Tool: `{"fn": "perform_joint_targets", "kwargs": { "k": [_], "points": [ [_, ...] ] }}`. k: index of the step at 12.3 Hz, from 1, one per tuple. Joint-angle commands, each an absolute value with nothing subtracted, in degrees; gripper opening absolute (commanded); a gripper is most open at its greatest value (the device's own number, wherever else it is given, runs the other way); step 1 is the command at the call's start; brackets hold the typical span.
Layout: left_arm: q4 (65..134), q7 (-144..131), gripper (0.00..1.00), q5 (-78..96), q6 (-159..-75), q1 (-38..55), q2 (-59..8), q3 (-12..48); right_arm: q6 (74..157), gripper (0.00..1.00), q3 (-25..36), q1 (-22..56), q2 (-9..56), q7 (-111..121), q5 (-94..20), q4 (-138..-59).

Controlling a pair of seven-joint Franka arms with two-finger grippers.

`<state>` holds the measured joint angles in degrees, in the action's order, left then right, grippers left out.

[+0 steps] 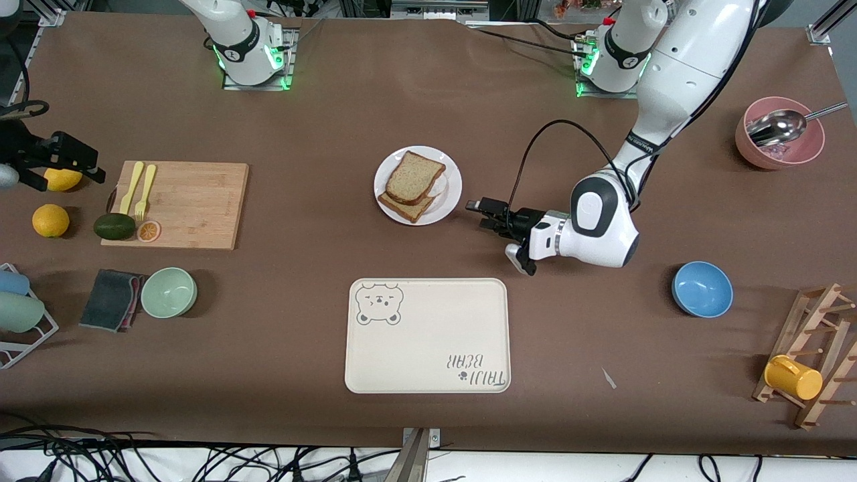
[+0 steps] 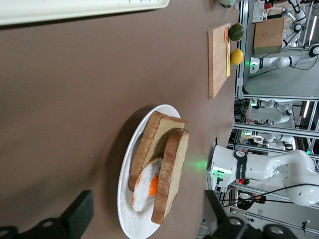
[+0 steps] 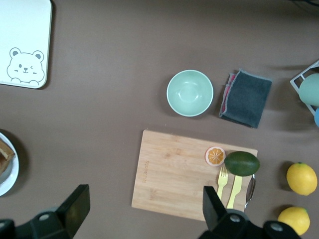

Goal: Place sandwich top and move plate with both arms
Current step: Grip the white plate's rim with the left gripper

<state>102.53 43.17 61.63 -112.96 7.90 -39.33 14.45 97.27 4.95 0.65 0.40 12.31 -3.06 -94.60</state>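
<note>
The robot's left gripper will next go to the white plate and close on the plate's rim (image 1: 459, 183) (image 2: 136, 236) on the side that faces the pink bowl.
The white plate (image 1: 450, 189) stands mid-table and holds a sandwich. The brown sandwich top (image 1: 414, 177) lies askew on the bottom slice (image 1: 405, 207). In the left wrist view the top slice (image 2: 174, 169) rests over a fried egg (image 2: 144, 189) on the lower slice (image 2: 149, 137), all on the plate (image 2: 125, 199). My left gripper (image 1: 479, 214) is open and empty, low beside the plate toward the left arm's end; its fingers (image 2: 79, 214) sit just off the plate's rim. My right gripper (image 1: 90, 167) is open and empty, high over the right arm's end of the table.
A cream bear-print tray (image 1: 428, 335) lies nearer the camera than the plate. A cutting board (image 1: 187, 201) with a fork, a knife, an avocado and an orange slice, lemons (image 1: 51, 221), a green bowl (image 1: 169, 292), a blue bowl (image 1: 702, 289), a pink bowl (image 1: 780, 144) and a mug rack (image 1: 810, 361) stand around.
</note>
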Motion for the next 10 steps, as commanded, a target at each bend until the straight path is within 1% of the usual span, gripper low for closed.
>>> {"fn": "perform_joint_targets", "kwargs": {
  "k": [1, 2, 3, 6, 10],
  "points": [
    [104.41, 49.81, 0.99, 63.98, -113.11, 8.00, -39.72, 14.50, 96.24, 1.00, 3.78, -0.70, -3.42, 11.25, -1.76, -96.50],
    [104.41, 50.09, 0.95, 64.77, -113.29, 8.35, -39.81, 14.59, 94.85, 1.00, 3.87, -1.05, -4.04, 11.16, -1.76, -96.50],
    [104.85, 50.10, 0.94, 65.38, -113.29, 8.52, -39.90, 14.59, 94.05, 1.00, 3.87, -1.66, -4.22, 11.16, -1.67, -96.33],
    [106.34, 50.19, 0.94, 65.30, -113.47, 8.53, -40.08, 14.68, 92.64, 1.00, 4.13, -1.76, -3.78, 10.90, -1.93, -95.54],
    [106.87, 53.06, 0.95, 66.27, -113.56, 10.90, -40.95, 14.77, 92.64, 1.00, 3.60, -1.49, -3.25, 10.81, -1.76, -94.31]
  ]
}}
